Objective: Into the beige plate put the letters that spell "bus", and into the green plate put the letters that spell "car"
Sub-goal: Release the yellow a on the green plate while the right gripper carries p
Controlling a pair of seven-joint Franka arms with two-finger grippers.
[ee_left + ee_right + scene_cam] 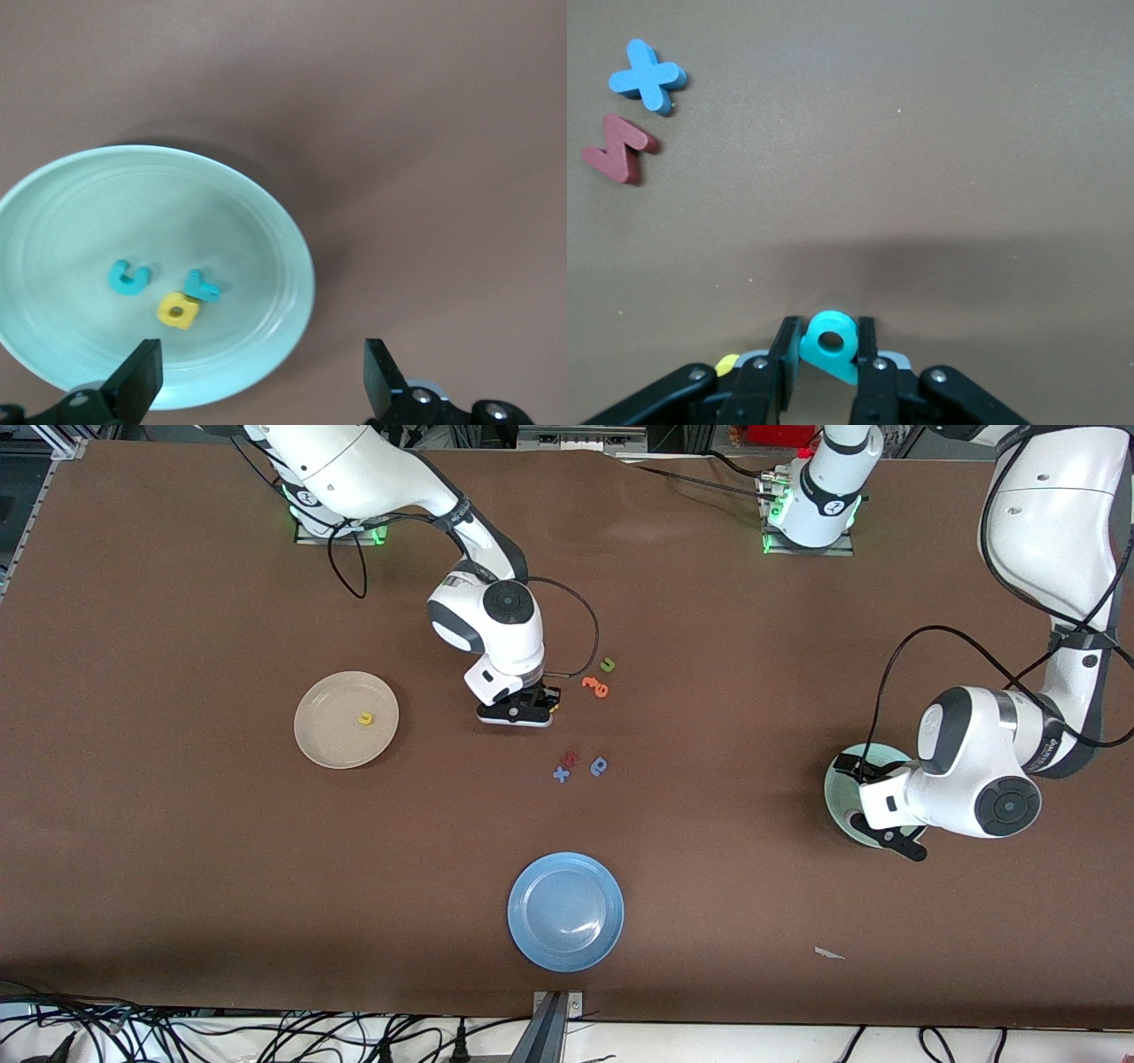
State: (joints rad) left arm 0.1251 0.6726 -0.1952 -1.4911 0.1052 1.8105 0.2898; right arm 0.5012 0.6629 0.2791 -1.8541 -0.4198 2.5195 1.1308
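My right gripper should release the teal "b" between the yellow "u" and the beige plate's far rim (361, 748). The teal "b" is now at the table's middle.
My right gripper (523, 713) is down at the table's middle, shut on the teal "b" (829, 343), which sits between its fingers (827, 354). A yellow letter (727, 363) peeks out beside one finger, mostly hidden. The yellow "u" (364, 718) lies in the beige plate (328, 735), toward the right arm's end. My left gripper (873, 808) hangs open over the green plate (840, 788), its fingers wide apart and empty (261, 376). In that plate (89, 204) lie the teal "c" (129, 277), the teal "r" (202, 286) and the yellow "a" (178, 311).
A green "u" (608, 664) and orange letters (595, 685) lie beside the right gripper. A blue "x" (561, 774), a red letter (571, 758) and a blue rounded letter (600, 766) lie nearer the camera. A blue plate (565, 911) sits by the front edge.
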